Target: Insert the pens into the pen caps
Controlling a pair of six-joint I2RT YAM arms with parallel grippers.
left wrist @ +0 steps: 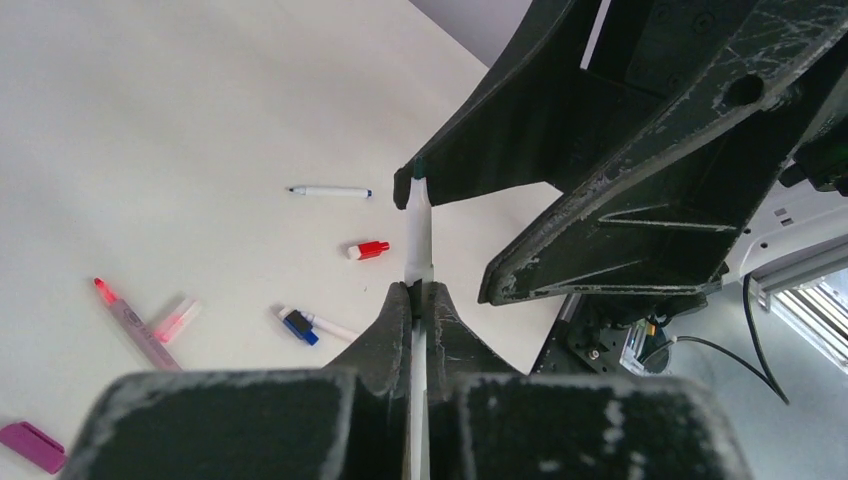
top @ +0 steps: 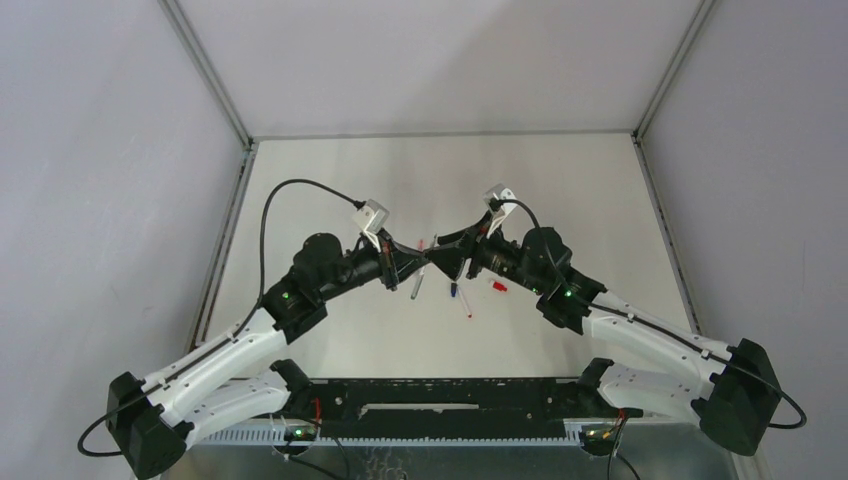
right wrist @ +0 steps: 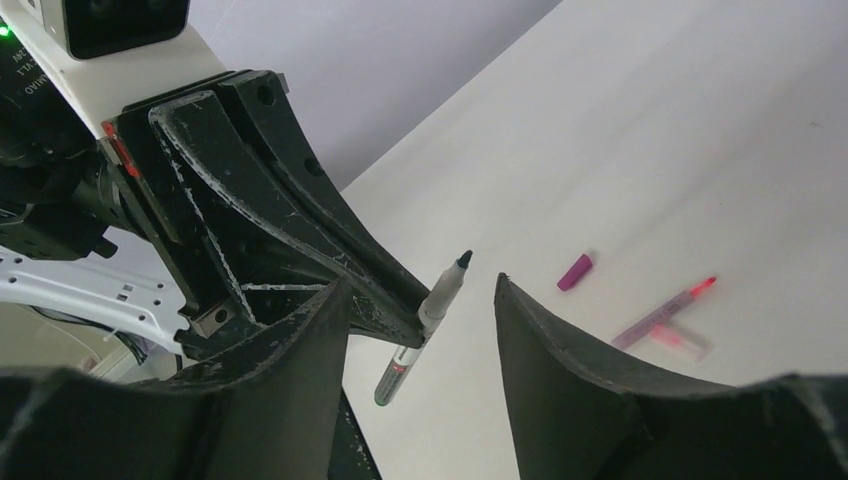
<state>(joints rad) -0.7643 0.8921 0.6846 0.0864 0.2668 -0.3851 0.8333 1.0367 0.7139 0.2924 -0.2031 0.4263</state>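
My left gripper is holding near the white pen's tip. My right gripper will hold that end of the pen while my left gripper takes the pen's back end [right wrist: 386, 393] before capping.
My left gripper [left wrist: 421, 292] is shut on a white pen [left wrist: 418, 235] with a bare dark green tip, held above the table; they also show in the top view [top: 405, 268]. My right gripper [right wrist: 420, 283] is open and empty, its fingers [right wrist: 560, 370] either side of that pen [right wrist: 432, 305]. It faces the left gripper in the top view [top: 452, 258]. On the table lie a red cap [left wrist: 368, 249], a pen with a blue cap [left wrist: 300, 325], a white pen with a blue tip [left wrist: 330, 191], a pink pen [left wrist: 130, 320] beside a pale pink cap [left wrist: 178, 320], and a magenta cap [left wrist: 32, 445].
The loose pens and caps lie on the white table [top: 560, 200] just below and between the two grippers. Grey walls close the table on the left, right and far sides. A black rail [top: 450, 400] runs along the near edge between the arm bases.
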